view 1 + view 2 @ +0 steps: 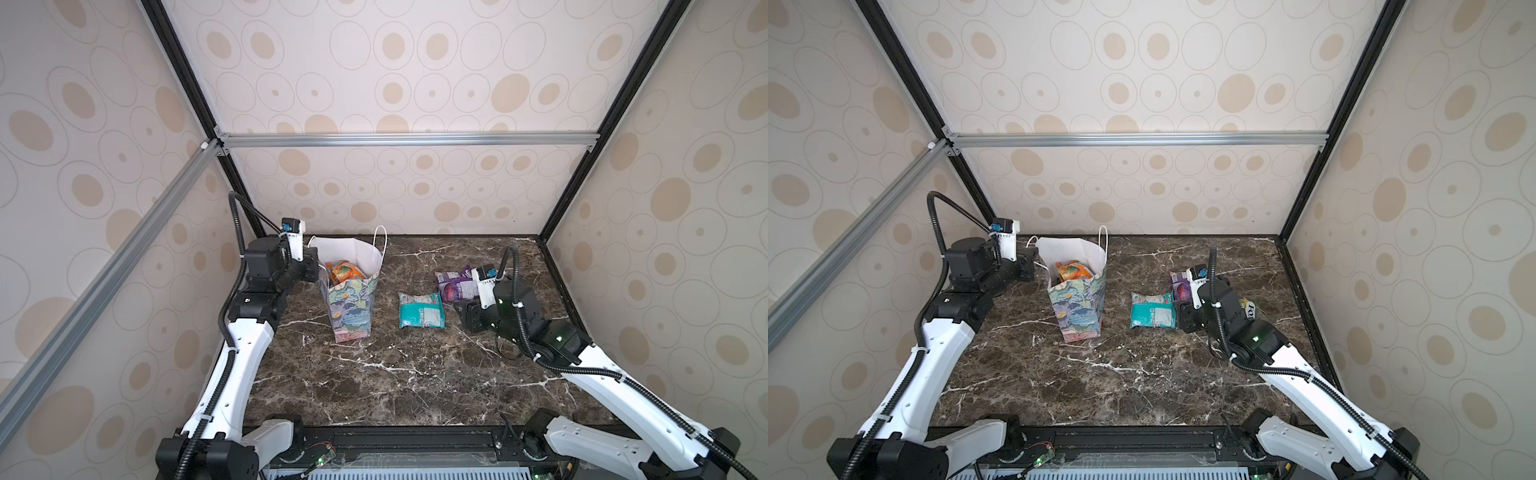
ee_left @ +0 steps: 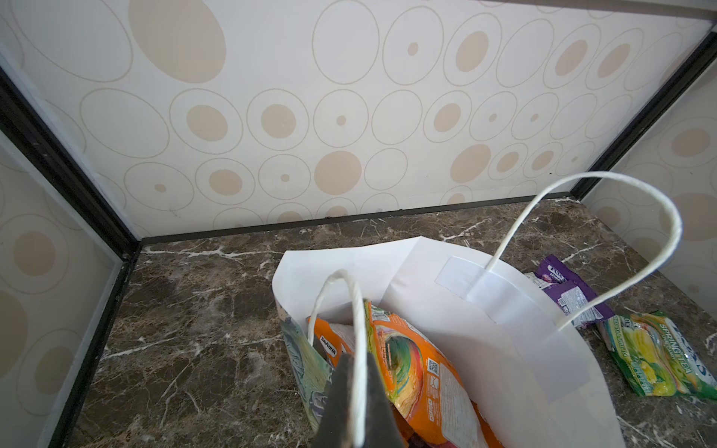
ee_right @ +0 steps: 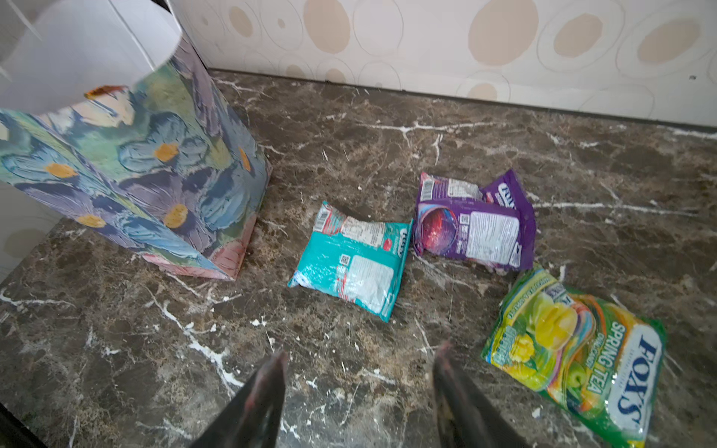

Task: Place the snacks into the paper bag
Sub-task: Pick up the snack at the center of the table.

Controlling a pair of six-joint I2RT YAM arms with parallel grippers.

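Next, my right gripper will go to the teal packet and grab it by its end edge [image 1: 442,311] [image 3: 398,274] beside the purple packet.
The floral paper bag [image 1: 351,307] [image 1: 1077,309] stands upright at the back left, its mouth open. My left gripper [image 2: 359,358] is shut on the near white cord handle [image 2: 361,310] at the bag's left rim. Orange snacks [image 1: 345,272] [image 2: 419,368] lie inside the bag. On the table to its right lie a teal packet [image 1: 420,311] [image 3: 353,263], a purple packet [image 1: 455,284] [image 3: 473,225] and a green packet [image 3: 574,349] [image 1: 1250,308]. My right gripper [image 3: 362,349] hangs open and empty over bare table, just right of the teal packet and short of the purple one.
The dark marble table [image 1: 395,374] is closed in by patterned walls at the back and on both sides. The bag's far handle [image 1: 380,249] sticks up above its rim. The right arm [image 1: 519,316] hides the green packet in a top view.
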